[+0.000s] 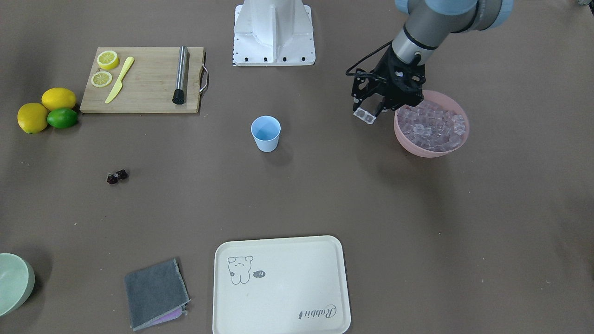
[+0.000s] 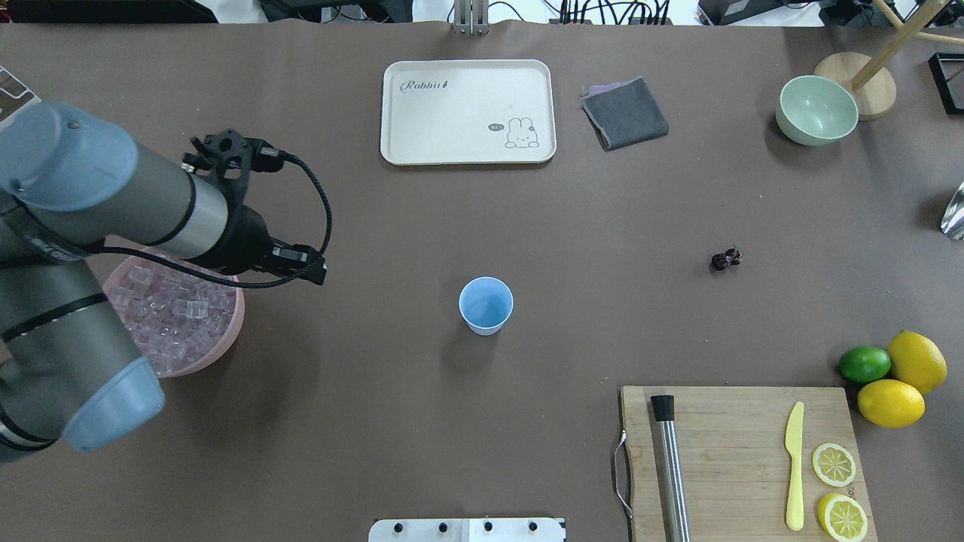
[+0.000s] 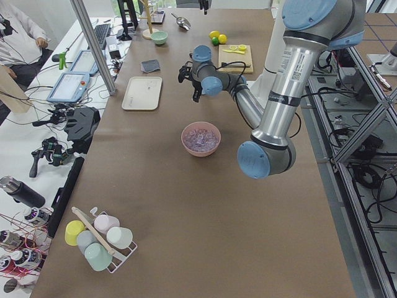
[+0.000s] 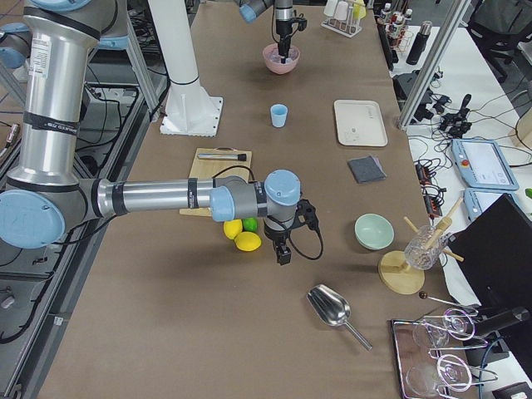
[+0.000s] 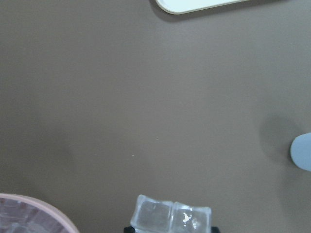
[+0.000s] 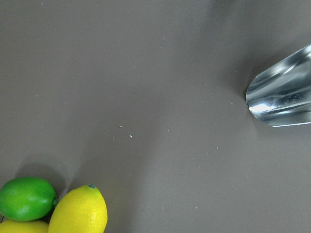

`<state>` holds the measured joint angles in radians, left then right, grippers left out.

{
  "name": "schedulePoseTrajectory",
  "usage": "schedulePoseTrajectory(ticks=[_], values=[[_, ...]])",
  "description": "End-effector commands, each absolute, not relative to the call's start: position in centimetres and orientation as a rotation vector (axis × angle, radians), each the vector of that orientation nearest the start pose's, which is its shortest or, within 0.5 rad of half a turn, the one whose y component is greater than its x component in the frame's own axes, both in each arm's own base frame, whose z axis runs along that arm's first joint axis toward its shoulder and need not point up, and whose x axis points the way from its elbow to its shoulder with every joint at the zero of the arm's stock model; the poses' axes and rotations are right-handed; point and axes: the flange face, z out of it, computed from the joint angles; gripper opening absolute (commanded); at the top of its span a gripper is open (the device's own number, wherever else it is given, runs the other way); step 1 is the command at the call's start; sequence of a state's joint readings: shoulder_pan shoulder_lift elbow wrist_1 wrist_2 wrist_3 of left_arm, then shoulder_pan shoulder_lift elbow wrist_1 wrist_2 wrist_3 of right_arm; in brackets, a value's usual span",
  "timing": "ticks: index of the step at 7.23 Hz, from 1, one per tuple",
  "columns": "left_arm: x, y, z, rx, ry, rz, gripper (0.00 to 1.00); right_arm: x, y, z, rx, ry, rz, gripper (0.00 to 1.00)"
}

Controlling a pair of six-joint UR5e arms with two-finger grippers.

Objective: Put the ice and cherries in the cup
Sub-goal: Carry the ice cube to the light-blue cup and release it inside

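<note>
My left gripper will release the two ice cubes from above the opening, to drop inside the empty light blue cup (image 1: 265, 136).
My left gripper (image 1: 366, 112) is shut on two clear ice cubes (image 1: 364, 116) stuck side by side. It holds them above the table just beside the pink bowl's rim, on the side toward the cup. The cubes fill the bottom edge of the left wrist view (image 5: 172, 217). The pink bowl (image 1: 431, 150) holds several more ice cubes (image 1: 431, 125). The light blue cup (image 1: 266, 133) stands upright and empty at the table's middle (image 2: 486, 305). The cherries (image 1: 117, 176) lie on the table, away from both arms. My right gripper (image 4: 283, 249) hangs by the lemons; I cannot tell whether it is open.
A cutting board (image 1: 144, 79) carries lemon slices, a yellow knife and a metal muddler (image 1: 180, 74). Two lemons and a lime (image 1: 46, 111) lie beside it. A cream tray (image 1: 280, 285), a grey cloth (image 1: 155, 292), a green bowl (image 1: 14, 283) and a metal scoop (image 6: 282, 92) are around.
</note>
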<state>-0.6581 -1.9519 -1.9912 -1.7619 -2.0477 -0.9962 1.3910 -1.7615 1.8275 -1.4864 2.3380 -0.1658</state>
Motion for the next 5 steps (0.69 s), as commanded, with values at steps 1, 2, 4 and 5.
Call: schedulePoseTrajectory(ticks=[1, 2, 4, 5], values=[[46.7, -38.7, 19.1, 0.206, 1.062, 0.106, 0.00, -2.1, -42.8, 60.7, 0.138, -0.775, -0.404, 1.00], [49.5, -38.9, 16.7, 0.177, 1.080, 0.072, 0.00, -2.7, -42.7, 60.7, 0.133, -0.775, -0.417, 1.00], [52.8, -38.9, 13.6, 0.170, 1.087, 0.039, 0.00, -2.9, -42.8, 60.5, 0.136, -0.777, -0.424, 1.00], [54.8, -38.8, 12.5, 0.200, 1.074, 0.026, 0.00, -3.2, -43.3, 59.9, 0.147, -0.778, -0.432, 1.00]])
